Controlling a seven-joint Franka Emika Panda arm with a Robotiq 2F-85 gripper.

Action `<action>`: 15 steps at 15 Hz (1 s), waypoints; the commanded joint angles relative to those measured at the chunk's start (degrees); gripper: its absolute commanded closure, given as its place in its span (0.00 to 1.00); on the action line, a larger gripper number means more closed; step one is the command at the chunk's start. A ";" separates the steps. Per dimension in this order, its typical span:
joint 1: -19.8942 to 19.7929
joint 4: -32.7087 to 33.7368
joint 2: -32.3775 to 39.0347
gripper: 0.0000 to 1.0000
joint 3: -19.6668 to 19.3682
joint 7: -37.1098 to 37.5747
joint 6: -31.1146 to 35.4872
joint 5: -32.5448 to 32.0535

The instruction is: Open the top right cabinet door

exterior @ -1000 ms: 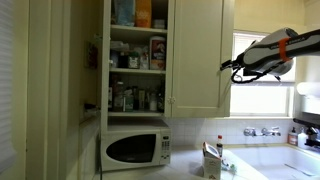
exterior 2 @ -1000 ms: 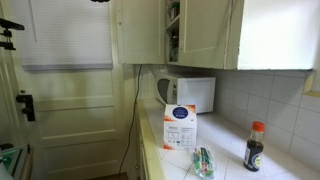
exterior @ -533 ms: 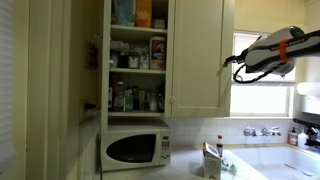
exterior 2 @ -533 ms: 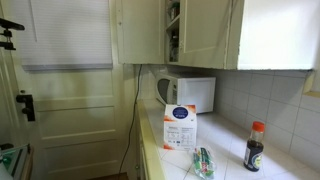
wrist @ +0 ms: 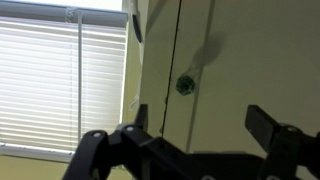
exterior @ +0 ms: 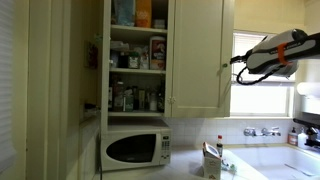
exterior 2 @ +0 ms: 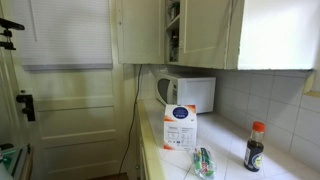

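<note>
The robot's gripper needs to next move to the small dark knob [exterior: 225, 65] [wrist: 185, 85] of the tall cream cabinet door, beside the vertical seam, and close there.
The top right cabinet door [exterior: 198, 55] is a tall cream door with a recessed panel, and it looks shut in both exterior views [exterior 2: 205, 30]. In the wrist view it fills the right side [wrist: 250, 60], with its small dark knob [wrist: 184, 85] next to the vertical seam. My gripper [exterior: 236, 62] hangs in front of the window, just right of the door's right edge at knob height. In the wrist view its fingers [wrist: 200, 125] are wide apart, empty, and below the knob without touching it.
The cabinet's left half stands open, showing shelves of jars and boxes [exterior: 138, 60]. A microwave [exterior: 137, 148] sits below on the counter. A carton [exterior 2: 180, 128], a packet [exterior 2: 203, 162] and a sauce bottle [exterior 2: 255, 146] are on the counter. Window blinds [wrist: 60, 80] are behind.
My gripper and arm have shifted slightly to the right and a little up, away from the door's edge. The door has not moved.
</note>
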 commanded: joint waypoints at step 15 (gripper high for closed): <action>7.30 11.66 12.25 0.00 -5.93 -0.02 -0.20 4.43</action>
